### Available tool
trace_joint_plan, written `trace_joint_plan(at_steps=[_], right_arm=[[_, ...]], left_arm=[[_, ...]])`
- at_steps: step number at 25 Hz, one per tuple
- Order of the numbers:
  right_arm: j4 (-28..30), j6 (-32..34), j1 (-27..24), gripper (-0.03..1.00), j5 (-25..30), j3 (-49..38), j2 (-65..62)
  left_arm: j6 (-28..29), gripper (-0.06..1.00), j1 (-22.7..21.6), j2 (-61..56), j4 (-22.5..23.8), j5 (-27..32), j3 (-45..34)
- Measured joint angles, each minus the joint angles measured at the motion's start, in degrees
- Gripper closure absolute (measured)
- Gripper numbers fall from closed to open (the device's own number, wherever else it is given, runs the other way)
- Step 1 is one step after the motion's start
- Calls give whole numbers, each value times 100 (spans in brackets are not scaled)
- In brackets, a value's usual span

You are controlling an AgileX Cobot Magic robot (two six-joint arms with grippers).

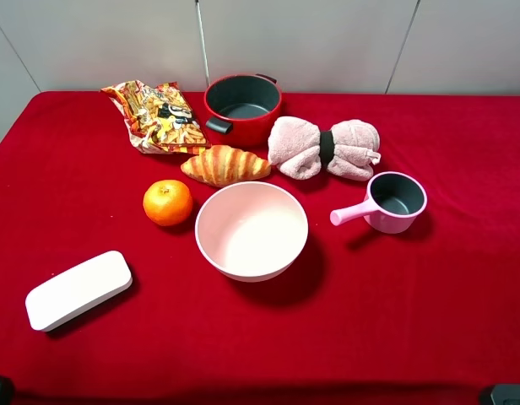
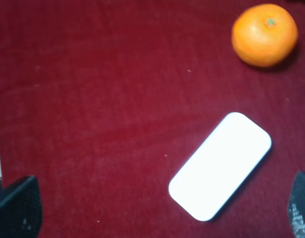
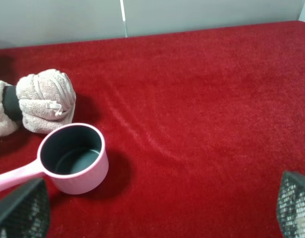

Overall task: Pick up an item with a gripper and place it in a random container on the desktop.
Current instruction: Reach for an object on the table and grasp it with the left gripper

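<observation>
My left gripper should next move to the white oblong box's middle (image 1: pixel 79 291) (image 2: pixel 220 167) and close there across the box's long sides.
The white oblong box (image 1: pixel 78 289) lies flat on the red desktop (image 1: pixel 412 312) at the front left. It also shows in the left wrist view (image 2: pixel 221 165), lying at a slant. The pale pink bowl (image 1: pixel 253 274) stands empty in the middle of the table. My left gripper (image 2: pixel 160 210) is open and empty, above the cloth, with the box on the table beyond its fingertips (image 2: pixel 19 208) and apart from both. My right gripper (image 3: pixel 157 208) is open and empty over bare red cloth at the right side.
An orange (image 1: pixel 168 202) and a croissant (image 1: pixel 225 164) lie left of and behind the bowl. A red pot (image 1: pixel 242 108), a snack bag (image 1: pixel 157 116) and a rolled pink towel (image 1: pixel 325 148) stand at the back. A small pink saucepan (image 1: pixel 395 202) stands right of the bowl.
</observation>
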State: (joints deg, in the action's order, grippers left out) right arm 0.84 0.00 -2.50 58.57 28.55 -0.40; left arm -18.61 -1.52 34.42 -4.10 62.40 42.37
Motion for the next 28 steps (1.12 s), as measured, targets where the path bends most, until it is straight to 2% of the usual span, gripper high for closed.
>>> trace_joint_plan(at_steps=[10,17,28], right_arm=[[-1,0,0,28,0,0,0],[-1,0,0,28,0,0,0],[-1,0,0,28,0,0,0]], left_arm=[[79,-4,1012,1018,65,54,39],[92,-4,1462,1792,133,66,39],[92,-4,2113,2606,547,140,39]])
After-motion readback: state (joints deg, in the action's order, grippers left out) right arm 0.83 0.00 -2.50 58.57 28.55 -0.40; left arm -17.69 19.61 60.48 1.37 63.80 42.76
